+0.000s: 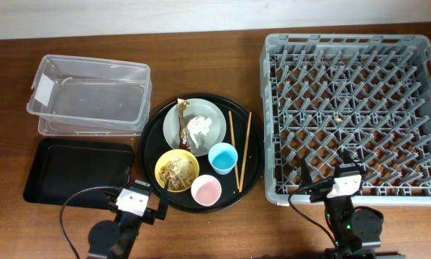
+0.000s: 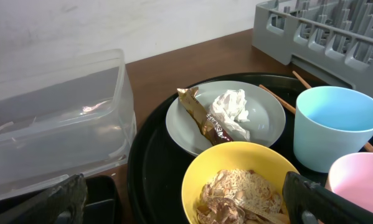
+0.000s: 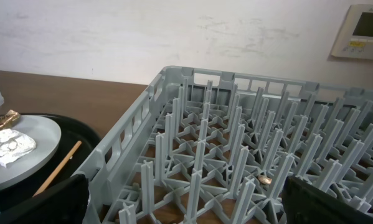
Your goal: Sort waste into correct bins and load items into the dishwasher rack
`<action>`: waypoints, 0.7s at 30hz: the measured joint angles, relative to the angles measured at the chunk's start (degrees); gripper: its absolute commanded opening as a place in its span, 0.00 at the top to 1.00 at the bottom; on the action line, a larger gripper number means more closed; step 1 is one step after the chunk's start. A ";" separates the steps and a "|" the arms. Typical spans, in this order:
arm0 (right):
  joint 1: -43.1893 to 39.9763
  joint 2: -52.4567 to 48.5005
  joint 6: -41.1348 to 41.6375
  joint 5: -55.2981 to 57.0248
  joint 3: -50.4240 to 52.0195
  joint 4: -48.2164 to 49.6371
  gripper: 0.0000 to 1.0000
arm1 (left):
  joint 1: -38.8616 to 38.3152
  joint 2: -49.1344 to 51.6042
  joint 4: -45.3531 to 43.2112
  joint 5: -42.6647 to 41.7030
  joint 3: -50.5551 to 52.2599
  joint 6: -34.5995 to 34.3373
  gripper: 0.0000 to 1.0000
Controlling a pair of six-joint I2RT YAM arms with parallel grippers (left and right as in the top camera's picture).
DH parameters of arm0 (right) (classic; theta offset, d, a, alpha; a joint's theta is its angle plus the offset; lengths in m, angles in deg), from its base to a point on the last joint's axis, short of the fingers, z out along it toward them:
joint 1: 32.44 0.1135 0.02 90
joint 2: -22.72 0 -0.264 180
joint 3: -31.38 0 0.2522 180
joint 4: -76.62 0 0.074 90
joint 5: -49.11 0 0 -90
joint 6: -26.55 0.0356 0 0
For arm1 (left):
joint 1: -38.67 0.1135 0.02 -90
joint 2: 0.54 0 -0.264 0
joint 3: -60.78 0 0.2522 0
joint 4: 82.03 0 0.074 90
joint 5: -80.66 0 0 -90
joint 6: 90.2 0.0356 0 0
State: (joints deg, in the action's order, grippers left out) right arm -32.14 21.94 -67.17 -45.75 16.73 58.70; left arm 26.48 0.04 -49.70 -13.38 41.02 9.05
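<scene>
My left gripper needs to move to the blue cup next and close on the blue cup's rim [image 1: 210,156] [image 2: 297,111], on the side toward the yellow bowl.
A grey-green plate [image 1: 183,115] holds a crumpled silver wrapper [image 1: 198,129] with a brown-gold strip. A yellow bowl [image 1: 165,160] holds beige food scraps [image 1: 177,173]. A blue cup [image 1: 222,158], a pink cup [image 1: 206,191] and wooden chopsticks [image 1: 244,151] lie beside them. The clear tub [image 1: 89,93] and the shallow black tray [image 1: 75,169] are at the left. The grey rack [image 1: 352,108] is at the right. My left gripper [image 1: 138,194] is open and empty, just in front of the bowl [image 2: 236,155]. My right gripper [image 1: 324,173] is open and empty over the rack's front edge [image 3: 236,143].
All the dishes sit on a large round black tray [image 1: 152,137] in the middle. A small brown crumb [image 3: 264,179] lies among the rack's pegs. The wooden table's far edge meets a white wall.
</scene>
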 measured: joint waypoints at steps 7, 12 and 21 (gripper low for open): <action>0.00 0.00 0.02 0.00 0.00 0.02 0.01 | 0.00 0.00 0.00 0.00 0.00 0.00 0.01; 0.00 0.00 0.04 0.00 0.00 0.00 0.01 | 0.00 0.00 0.00 0.00 0.00 0.00 0.01; 0.00 0.00 0.04 0.00 0.00 0.00 0.01 | 0.00 0.00 -0.37 -4.22 0.02 0.02 0.01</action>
State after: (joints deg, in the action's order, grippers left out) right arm -32.14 21.94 -67.13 -45.75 16.73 58.70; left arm 26.48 0.04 -50.07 -17.60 41.04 9.08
